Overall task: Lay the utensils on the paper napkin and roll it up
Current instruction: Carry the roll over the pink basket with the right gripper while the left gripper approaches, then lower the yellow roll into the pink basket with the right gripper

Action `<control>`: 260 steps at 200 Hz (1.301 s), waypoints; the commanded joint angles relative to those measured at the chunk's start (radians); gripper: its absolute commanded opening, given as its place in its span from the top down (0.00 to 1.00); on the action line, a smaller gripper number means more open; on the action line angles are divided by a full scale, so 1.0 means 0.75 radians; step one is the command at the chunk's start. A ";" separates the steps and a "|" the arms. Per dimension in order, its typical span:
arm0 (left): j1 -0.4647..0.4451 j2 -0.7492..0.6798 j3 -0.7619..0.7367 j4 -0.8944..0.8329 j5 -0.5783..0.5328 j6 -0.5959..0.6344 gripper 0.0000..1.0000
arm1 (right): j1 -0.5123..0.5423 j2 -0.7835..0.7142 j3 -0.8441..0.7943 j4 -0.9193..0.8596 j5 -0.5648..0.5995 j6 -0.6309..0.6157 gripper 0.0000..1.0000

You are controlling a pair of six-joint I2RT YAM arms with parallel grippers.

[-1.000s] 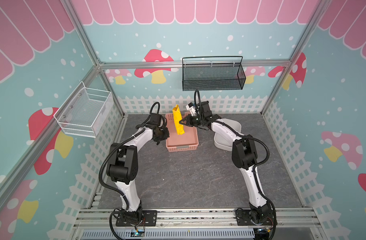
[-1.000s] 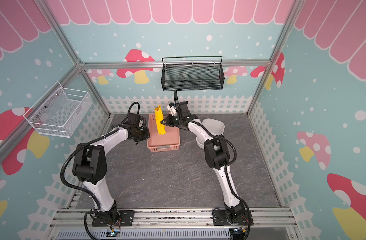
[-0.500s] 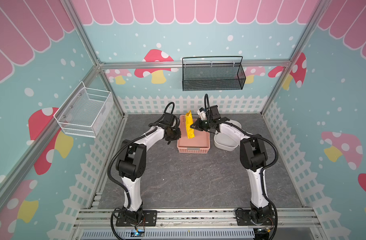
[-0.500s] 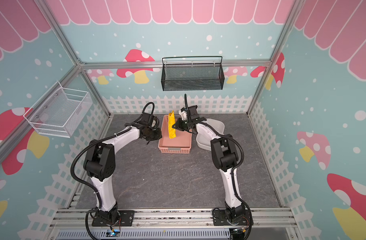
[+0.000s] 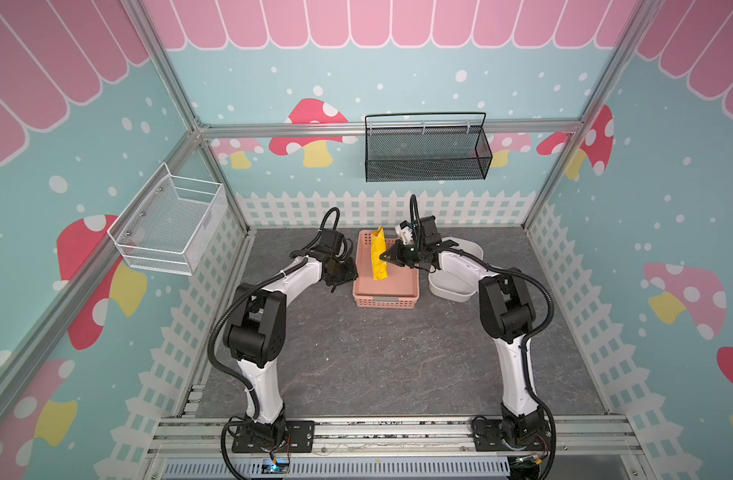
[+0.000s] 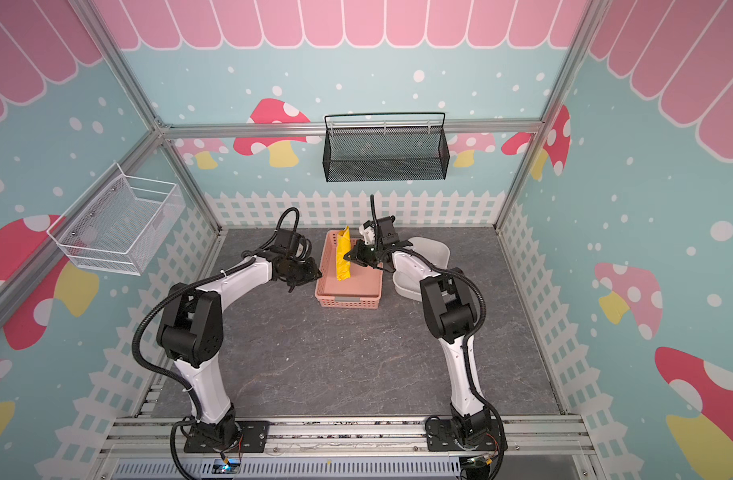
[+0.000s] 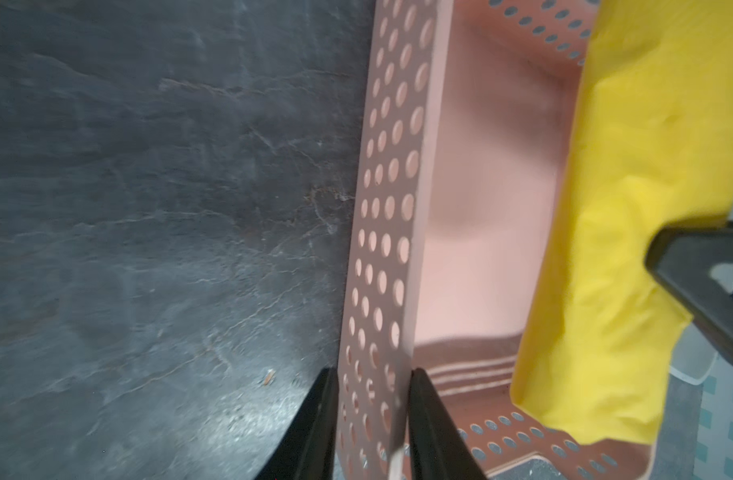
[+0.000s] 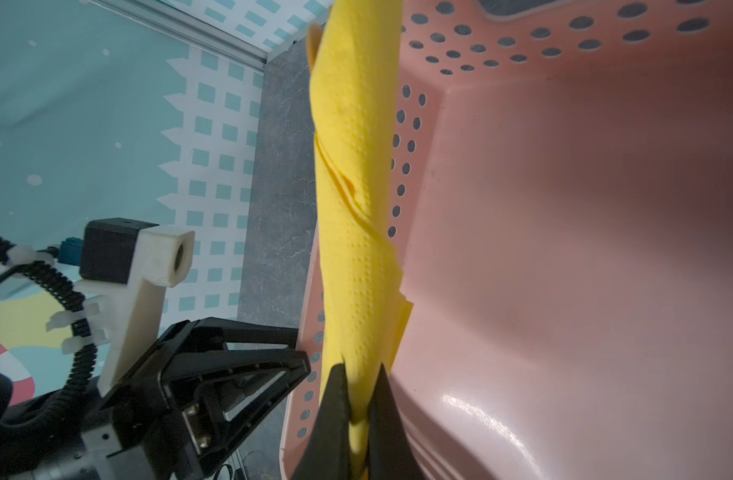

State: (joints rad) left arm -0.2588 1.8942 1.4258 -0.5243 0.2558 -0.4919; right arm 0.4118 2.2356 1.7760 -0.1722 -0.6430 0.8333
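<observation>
My right gripper should put the rolled napkin down in the pink basket, along the basket's side [image 5: 370, 269] [image 8: 400, 344] by my left gripper.
The paper napkin [image 5: 378, 257] [image 6: 343, 259] is a rolled yellow tube held lengthwise, front to back, over the pink perforated basket [image 5: 385, 297] [image 6: 348, 299]. My right gripper [image 5: 384, 255] [image 8: 358, 399] is shut on the roll's side. The napkin [image 8: 356, 187] runs down the middle of the right wrist view, and the utensils [image 8: 313, 39] are wrapped inside. My left gripper [image 5: 350, 272] [image 7: 373, 415] stands slightly open astride the basket's left wall [image 7: 389, 187], one finger outside, one inside.
A white tub [image 5: 456, 286] sits just right of the pink basket, under my right forearm. A black mesh basket [image 5: 427, 153] hangs on the back wall and a white wire basket [image 5: 169, 224] on the left wall. Dark tabletop [image 5: 377, 361] lies in front.
The pink basket has slid to the right with my left gripper on its wall. My right gripper carried the roll right with it. The left jaws have parted a little.
</observation>
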 commanded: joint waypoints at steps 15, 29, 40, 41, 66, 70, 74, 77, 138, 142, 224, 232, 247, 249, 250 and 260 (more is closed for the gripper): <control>0.103 -0.174 -0.026 -0.068 0.023 0.068 0.68 | 0.030 0.094 0.032 0.051 -0.002 0.078 1.00; 0.140 -0.219 -0.028 -0.103 0.047 0.097 0.67 | 0.040 0.121 0.048 0.060 -0.003 0.099 1.00; 0.162 -0.250 -0.026 -0.135 0.065 0.127 0.67 | 0.046 0.144 0.063 0.066 -0.005 0.117 1.00; 0.164 -0.253 -0.025 -0.138 0.066 0.130 0.67 | 0.047 0.145 0.065 0.066 -0.006 0.119 1.00; 0.195 -0.306 -0.019 -0.222 0.063 0.222 0.67 | 0.062 0.186 0.072 0.087 0.010 0.184 1.00; 0.197 -0.313 -0.019 -0.231 0.061 0.236 0.67 | 0.064 0.192 0.072 0.094 0.012 0.196 1.00; 0.201 -0.320 -0.023 -0.242 0.058 0.249 0.67 | 0.066 0.198 0.072 0.102 0.014 0.207 1.00; 0.203 -0.323 -0.027 -0.246 0.055 0.260 0.67 | 0.068 0.203 0.071 0.107 0.015 0.216 1.00; 0.217 -0.359 -0.116 -0.214 0.046 0.304 0.67 | 0.079 0.310 0.127 0.164 -0.002 0.304 1.00; 0.217 -0.360 -0.121 -0.208 0.048 0.304 0.67 | 0.078 0.315 0.128 0.161 0.001 0.302 1.00; 0.217 -0.361 -0.141 -0.191 0.075 0.295 0.67 | 0.079 0.374 0.200 -0.103 0.150 0.173 0.92; 0.216 -0.364 -0.142 -0.193 0.076 0.296 0.67 | 0.079 0.376 0.208 -0.125 0.163 0.166 0.91; 0.216 -0.368 -0.144 -0.194 0.075 0.297 0.67 | 0.078 0.388 0.233 -0.161 0.179 0.149 0.88; 0.216 -0.368 -0.144 -0.194 0.075 0.296 0.67 | 0.078 0.389 0.237 -0.167 0.178 0.147 0.87; 0.217 -0.368 -0.144 -0.195 0.076 0.296 0.67 | 0.077 0.390 0.238 -0.169 0.180 0.146 0.87; 0.216 -0.371 -0.147 -0.193 0.076 0.298 0.68 | 0.079 0.395 0.250 -0.188 0.186 0.133 0.85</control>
State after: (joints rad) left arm -0.1005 1.6466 1.3323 -0.6750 0.3008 -0.2939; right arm 0.4656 2.4870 1.9335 -0.2115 -0.5652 0.9722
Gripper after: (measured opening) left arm 0.330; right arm 0.138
